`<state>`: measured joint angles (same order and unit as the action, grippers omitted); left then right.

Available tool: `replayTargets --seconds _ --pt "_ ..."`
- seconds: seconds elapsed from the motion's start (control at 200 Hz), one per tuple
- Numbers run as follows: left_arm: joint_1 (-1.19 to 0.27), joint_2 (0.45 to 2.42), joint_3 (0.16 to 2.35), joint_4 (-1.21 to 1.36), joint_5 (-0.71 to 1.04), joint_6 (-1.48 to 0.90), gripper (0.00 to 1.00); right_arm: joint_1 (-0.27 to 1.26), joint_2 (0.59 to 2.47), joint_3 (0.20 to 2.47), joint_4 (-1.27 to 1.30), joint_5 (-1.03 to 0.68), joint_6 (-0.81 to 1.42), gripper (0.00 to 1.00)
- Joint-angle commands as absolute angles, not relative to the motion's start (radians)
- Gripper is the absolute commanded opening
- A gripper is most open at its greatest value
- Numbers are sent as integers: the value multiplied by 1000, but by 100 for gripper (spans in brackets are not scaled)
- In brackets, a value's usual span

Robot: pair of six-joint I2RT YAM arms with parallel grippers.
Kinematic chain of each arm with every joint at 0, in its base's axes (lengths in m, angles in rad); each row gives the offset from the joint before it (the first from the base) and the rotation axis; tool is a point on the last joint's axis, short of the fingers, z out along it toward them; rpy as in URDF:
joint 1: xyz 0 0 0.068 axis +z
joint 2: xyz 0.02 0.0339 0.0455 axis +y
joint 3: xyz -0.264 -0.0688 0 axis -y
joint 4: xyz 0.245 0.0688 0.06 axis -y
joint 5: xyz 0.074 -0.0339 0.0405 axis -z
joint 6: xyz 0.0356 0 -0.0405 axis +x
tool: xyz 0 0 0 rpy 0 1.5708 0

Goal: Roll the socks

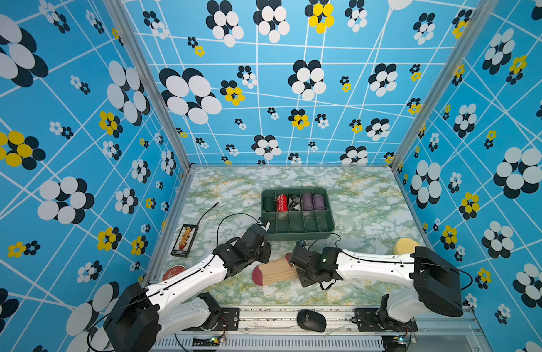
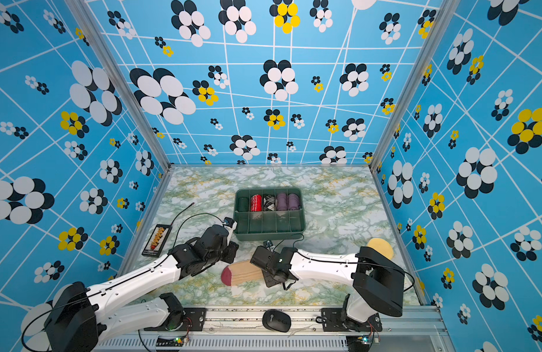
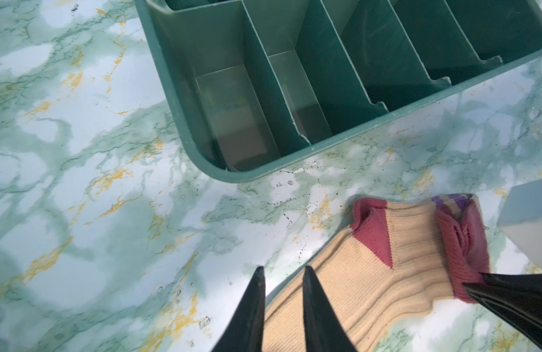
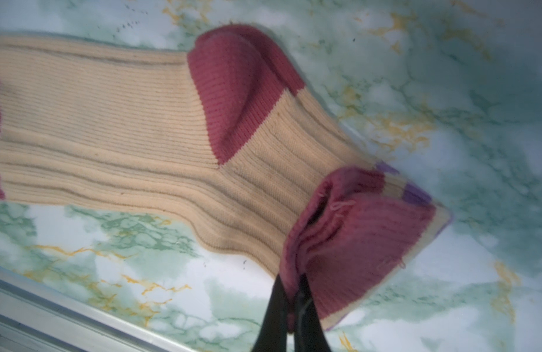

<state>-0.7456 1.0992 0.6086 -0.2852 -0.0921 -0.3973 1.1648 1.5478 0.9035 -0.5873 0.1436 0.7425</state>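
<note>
The right gripper holds the edge of the sock's cuff, away from the striped fold, so the left gripper should hold the cuff while the right gripper takes the striped fold (image 4: 392, 268).
The socks (image 1: 275, 271) lie flat on the marble table near the front middle, tan and ribbed, with the maroon toe towards the left in both top views (image 2: 242, 271). The maroon cuff end (image 4: 355, 231) is folded back over the leg, with purple stripes at the fold. My right gripper (image 4: 291, 280) is shut on that cuff's edge. My left gripper (image 3: 283, 269) hovers over the socks' far long edge (image 3: 370, 280), its jaws a narrow gap apart and holding nothing. My right wrist hides the cuff end in the top views.
A green divided tray (image 1: 297, 236) stands just behind the socks, with several rolled socks in its back compartments and its near compartments empty (image 3: 324, 149). A black bead frame (image 1: 185, 240) and a red disc (image 1: 174, 272) lie left. A yellow round (image 1: 405, 245) lies right. A mouse (image 1: 311, 320) sits on the front rail.
</note>
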Motion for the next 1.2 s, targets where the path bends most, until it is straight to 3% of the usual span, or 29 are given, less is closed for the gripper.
replayTargets --seconds 0.0,0.225,0.5,0.785,1.0,1.085,1.195 --pt "-738 1081 590 -299 -80 -396 25 1173 1561 927 -593 139 730 9" --pt "-736 1078 590 -301 -77 -396 25 1173 1533 911 -537 115 724 32" --pt "-735 1080 590 -296 -72 -400 25 1160 1483 864 -437 42 718 48" --pt "-740 1078 604 -299 -63 -388 21 1075 1284 772 -421 100 789 44" --pt "-834 1100 659 -291 -79 -346 16 955 1166 701 -567 137 855 29" --pt "-889 1128 696 -291 -77 -326 13 915 1143 650 -545 98 881 18" --pt "-970 1187 745 -287 -59 -297 9 879 1121 581 -453 27 911 15"
